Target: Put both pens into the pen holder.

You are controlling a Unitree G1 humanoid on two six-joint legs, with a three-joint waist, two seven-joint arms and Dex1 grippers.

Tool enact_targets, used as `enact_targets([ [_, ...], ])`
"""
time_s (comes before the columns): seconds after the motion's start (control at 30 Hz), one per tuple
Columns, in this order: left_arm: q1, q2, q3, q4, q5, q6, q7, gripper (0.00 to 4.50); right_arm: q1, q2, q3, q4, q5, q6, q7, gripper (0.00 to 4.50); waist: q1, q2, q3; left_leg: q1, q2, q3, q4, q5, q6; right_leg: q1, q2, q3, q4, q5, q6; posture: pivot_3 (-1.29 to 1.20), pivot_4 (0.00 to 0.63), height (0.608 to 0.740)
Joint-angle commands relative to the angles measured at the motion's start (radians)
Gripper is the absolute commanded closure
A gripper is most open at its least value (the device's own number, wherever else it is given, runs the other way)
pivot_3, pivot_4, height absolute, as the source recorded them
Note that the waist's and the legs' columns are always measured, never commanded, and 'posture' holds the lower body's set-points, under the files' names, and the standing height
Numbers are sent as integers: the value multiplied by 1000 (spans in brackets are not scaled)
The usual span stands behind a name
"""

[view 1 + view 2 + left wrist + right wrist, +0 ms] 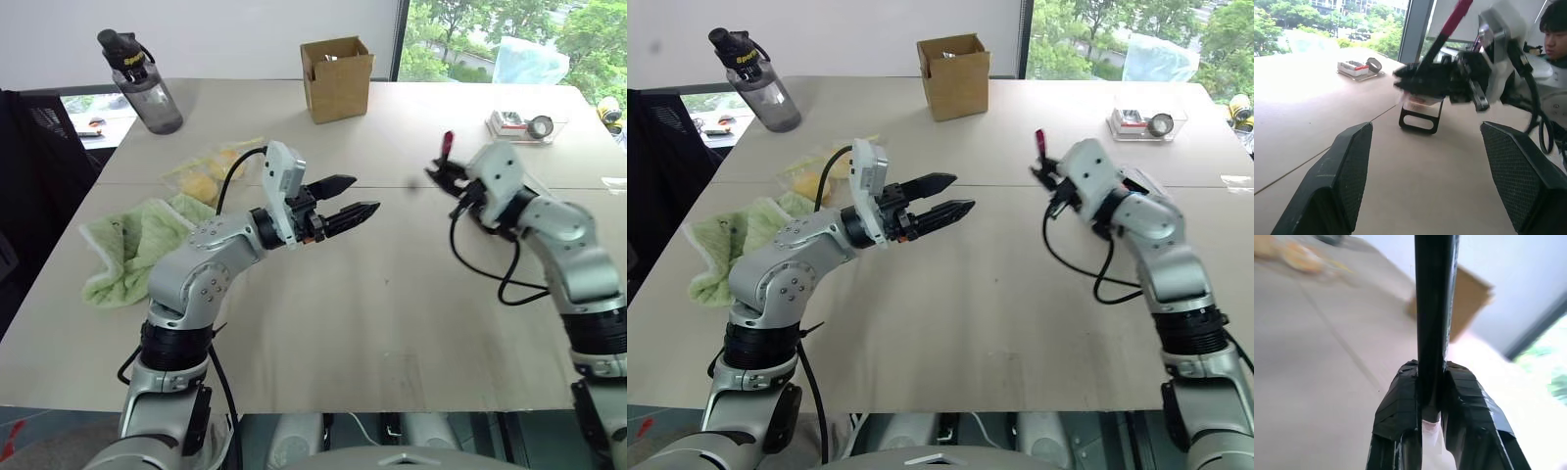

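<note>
I should set the black pen, now raised over the table, inside the pen holder's clear compartment (513, 186), near the clear tray, with my right gripper.
My right gripper (438, 174) is raised over the right half of the table and shut on a slim black pen (447, 145), whose pink-red end points up. The right wrist view shows both fingers (1400, 401) pinched on the pen's black body (1435, 308). My left gripper (364, 194) hangs open over the table's middle with nothing between its fingers, pointing toward the right gripper. In the left wrist view, the pen holder (1419, 119) stands on the table behind the right gripper as a small black looped frame with a clear compartment.
A brown cardboard box (337, 76) stands at the back centre and a grey water bottle (142, 83) at the back left. A green towel (137, 245) and a yellow bag (211, 171) lie left. A clear tray (519, 124) sits back right. A person (1555, 24) is behind my right arm.
</note>
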Motion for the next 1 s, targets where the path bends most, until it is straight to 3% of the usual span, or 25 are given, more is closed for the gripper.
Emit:
enact_targets([
  [0.03,-25,-3,-15,-50,17,-21,8,901,-9,-71,-62,53,-67,-138,-14,4419,-2,0,0,0,0,0,0,0,0,0,0,0,0,0,0,0,150,736],
  [0.27,-34,11,-35,-46,64,-49,-6,901,53,-155,-98,105,-68,-149,39,4419,-5,0,0,1,1,1,0,0,0,0,-1,2,1,0,0,0,150,736],
  [1.0,3,28,-20,-84,32,-92,-99,901,18,-157,-52,136,-106,-63,122,4419,-7,1,1,2,1,4,0,0,0,0,-2,3,2,0,0,0,150,736],
])
